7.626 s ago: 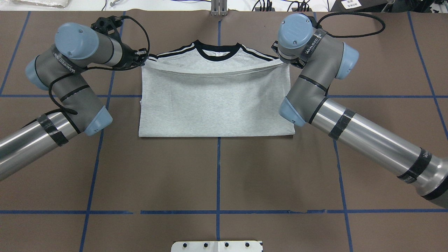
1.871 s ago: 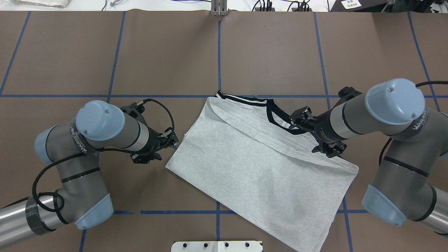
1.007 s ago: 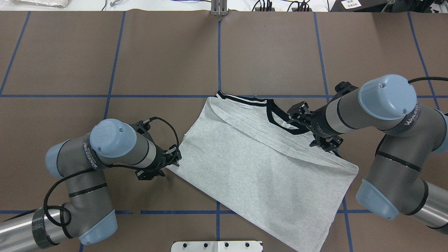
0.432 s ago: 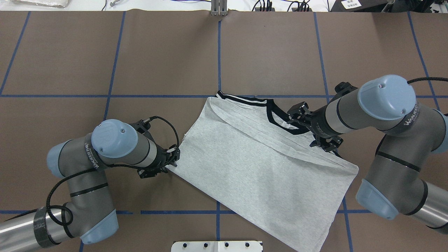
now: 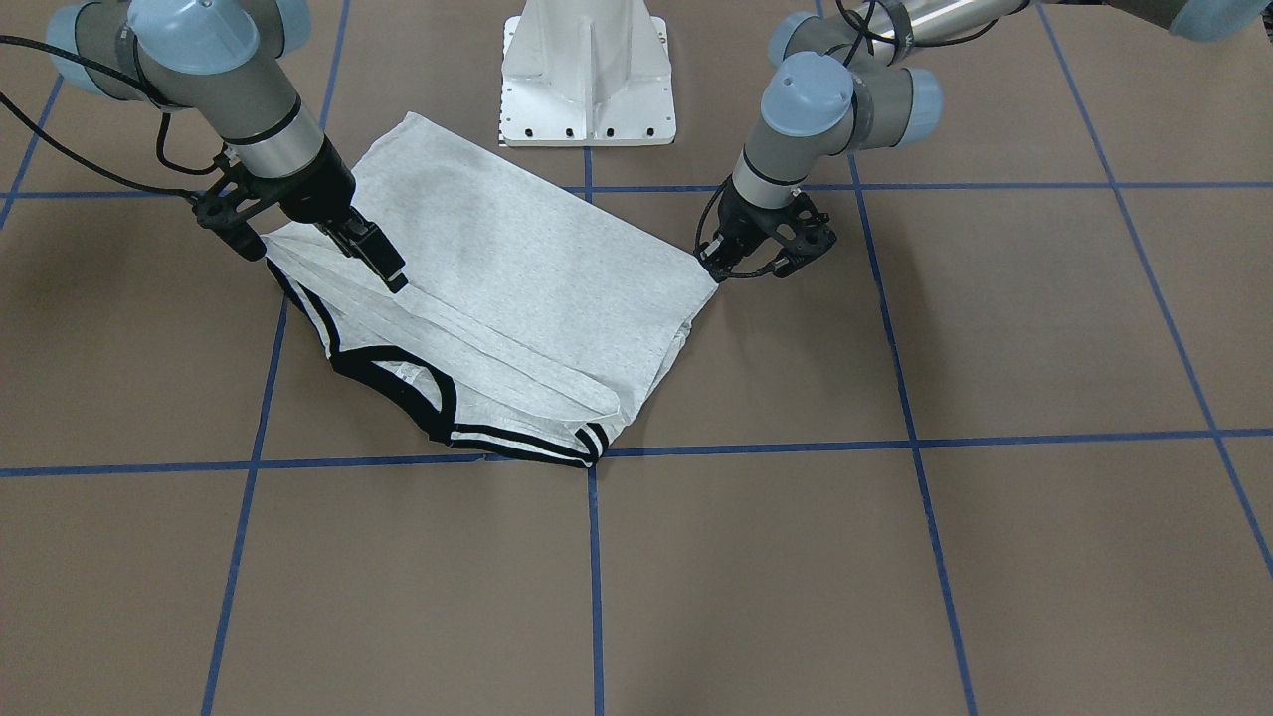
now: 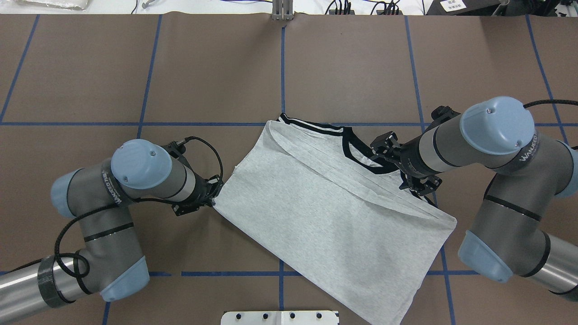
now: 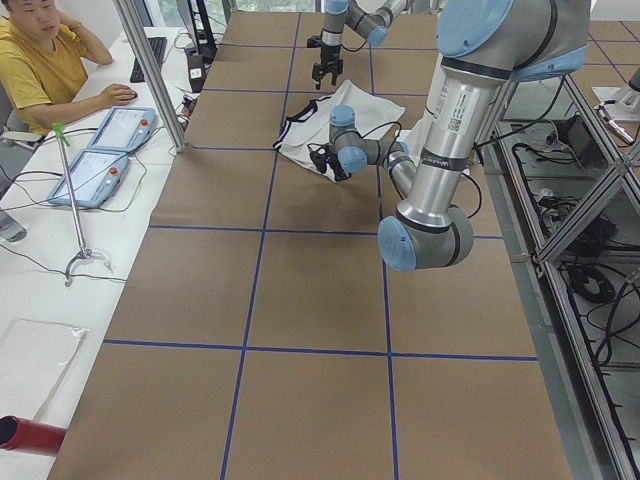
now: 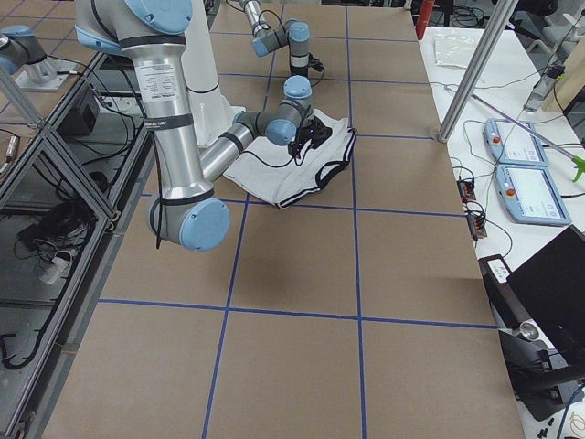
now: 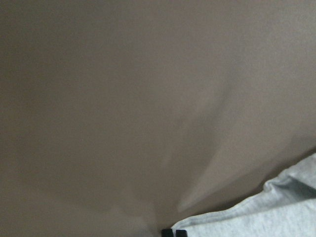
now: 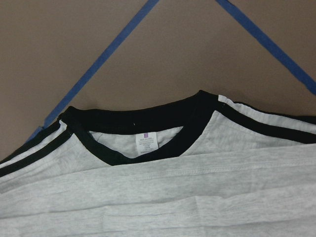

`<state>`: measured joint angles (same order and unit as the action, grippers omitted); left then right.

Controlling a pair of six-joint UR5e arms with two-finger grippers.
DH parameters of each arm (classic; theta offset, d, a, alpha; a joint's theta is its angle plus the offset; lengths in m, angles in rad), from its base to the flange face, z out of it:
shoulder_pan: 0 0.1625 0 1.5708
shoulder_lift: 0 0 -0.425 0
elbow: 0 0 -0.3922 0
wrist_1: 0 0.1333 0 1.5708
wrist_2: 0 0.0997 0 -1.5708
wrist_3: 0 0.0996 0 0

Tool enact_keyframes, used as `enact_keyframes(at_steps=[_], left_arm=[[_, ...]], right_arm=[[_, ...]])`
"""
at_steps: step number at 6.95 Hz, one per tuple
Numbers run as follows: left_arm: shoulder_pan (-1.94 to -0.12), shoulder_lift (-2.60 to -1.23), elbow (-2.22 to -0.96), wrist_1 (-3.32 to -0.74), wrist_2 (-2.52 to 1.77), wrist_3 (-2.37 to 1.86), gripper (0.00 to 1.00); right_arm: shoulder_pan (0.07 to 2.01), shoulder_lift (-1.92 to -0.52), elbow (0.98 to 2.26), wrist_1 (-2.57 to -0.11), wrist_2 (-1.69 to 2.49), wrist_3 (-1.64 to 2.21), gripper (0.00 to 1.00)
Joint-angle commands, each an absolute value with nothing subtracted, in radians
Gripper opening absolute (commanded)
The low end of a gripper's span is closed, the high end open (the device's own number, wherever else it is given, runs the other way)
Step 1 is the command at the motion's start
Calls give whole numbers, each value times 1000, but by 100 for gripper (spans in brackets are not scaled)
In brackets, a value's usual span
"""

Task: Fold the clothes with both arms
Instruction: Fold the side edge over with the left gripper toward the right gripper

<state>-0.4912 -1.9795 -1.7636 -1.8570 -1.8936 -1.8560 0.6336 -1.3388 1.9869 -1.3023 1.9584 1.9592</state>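
The robot's left gripper needs to release the grey T-shirt's corner on the bare brown table (image 5: 770,626) past the far blue tape line.
The grey T-shirt (image 6: 325,216) lies folded and askew on the brown table, with its black collar (image 10: 143,126) and striped shoulders on the far side. My left gripper (image 6: 212,203) is shut on its left corner, and the fingertips (image 9: 168,231) meet at the cloth edge (image 9: 276,217). The same gripper (image 5: 714,270) pinches that corner low on the table. My right gripper (image 6: 403,168) stands open over the shoulder beside the collar, clear of the cloth (image 5: 517,268). The print is hidden.
The white pedestal base (image 5: 587,70) stands at the near table edge, just beyond the shirt's bottom corner. Blue tape lines (image 6: 282,67) grid the table. A seated person (image 7: 40,60) and two teach pendants (image 7: 110,140) are at a side desk.
The left gripper reached the shirt's left corner, shut on it and has drawn it a little left and away, shifting the whole shirt. The right gripper has opened, risen and moved sideways.
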Motion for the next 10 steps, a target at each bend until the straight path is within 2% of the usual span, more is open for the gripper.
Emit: enact_keyframes(at_steps=[1, 2, 3, 5, 8, 9, 10], left_arm=[[-586, -1994, -1757, -1835, -1891, -1707, 0], [-627, -2023, -1747, -1842, -1846, -1644, 0], [-697, -2095, -1679, -1853, -1832, -1614, 0], [-802, -2248, -1448, -1964, -1830, -1557, 0], [-857, -2509, -967, -2278, -1801, -1534, 0], [-857, -2519, -933, -2311, -1778, -1511, 5], [-856, -2519, -936, -2318, -1779, -1509, 44]], right_arm=[[634, -1338, 1988, -1302, 1959, 1960, 100], [634, -1338, 1988, -1302, 1959, 1960, 100], [634, -1338, 1988, -1302, 1959, 1960, 100], [635, -1338, 1990, -1301, 1957, 1960, 100], [635, -1338, 1990, -1296, 1956, 1960, 100], [632, -1336, 1990, -1296, 1956, 1963, 100], [634, -1312, 1985, -1295, 1951, 1965, 100]])
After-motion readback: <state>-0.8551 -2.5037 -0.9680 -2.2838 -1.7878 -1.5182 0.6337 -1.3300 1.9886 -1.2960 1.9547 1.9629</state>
